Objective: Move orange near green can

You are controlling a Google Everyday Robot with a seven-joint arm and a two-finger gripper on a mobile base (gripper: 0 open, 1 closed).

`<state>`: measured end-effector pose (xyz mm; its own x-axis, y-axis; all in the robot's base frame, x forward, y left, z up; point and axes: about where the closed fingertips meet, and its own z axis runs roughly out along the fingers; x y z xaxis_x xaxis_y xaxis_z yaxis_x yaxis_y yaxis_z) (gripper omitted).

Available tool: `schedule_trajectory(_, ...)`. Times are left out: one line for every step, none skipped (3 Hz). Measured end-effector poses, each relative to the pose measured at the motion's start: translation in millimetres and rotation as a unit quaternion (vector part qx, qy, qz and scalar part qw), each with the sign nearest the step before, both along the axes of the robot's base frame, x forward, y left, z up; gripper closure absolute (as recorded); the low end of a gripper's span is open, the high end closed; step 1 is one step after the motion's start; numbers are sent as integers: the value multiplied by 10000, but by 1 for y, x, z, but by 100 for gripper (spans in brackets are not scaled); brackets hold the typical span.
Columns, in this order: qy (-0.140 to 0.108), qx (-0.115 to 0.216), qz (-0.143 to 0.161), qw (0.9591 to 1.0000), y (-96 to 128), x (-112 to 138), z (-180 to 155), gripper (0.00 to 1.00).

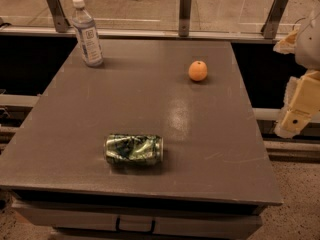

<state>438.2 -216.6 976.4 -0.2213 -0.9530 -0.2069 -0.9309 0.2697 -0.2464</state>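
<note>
The orange has to move near the green can. So next my gripper closes around the middle of the orange (198, 71).
The orange (198, 70) sits on the grey table (150, 104) at the far right. The green can (133, 149) lies on its side, dented, near the table's front edge, left of centre. The two are well apart. My gripper (298, 109) hangs at the right edge of the view, off the table's right side and to the right of the orange, touching nothing.
A clear plastic bottle (87, 34) with a white cap stands upright at the table's far left corner. A rail with metal posts (185, 6) runs behind the table. The table's right edge (255, 124) lies between the gripper and the objects.
</note>
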Motion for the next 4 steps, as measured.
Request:
schedule_trajectory(-1, 0, 0, 10000, 0, 0, 0, 0)
schedule_trajectory(-119, 80, 127, 9998, -5, 29, -7, 0)
schedule_trajectory(-287, 359, 221, 9987, -10, 81, -22, 0)
schedule_trajectory(-405, 786, 269, 9957, 3, 134, -46, 0)
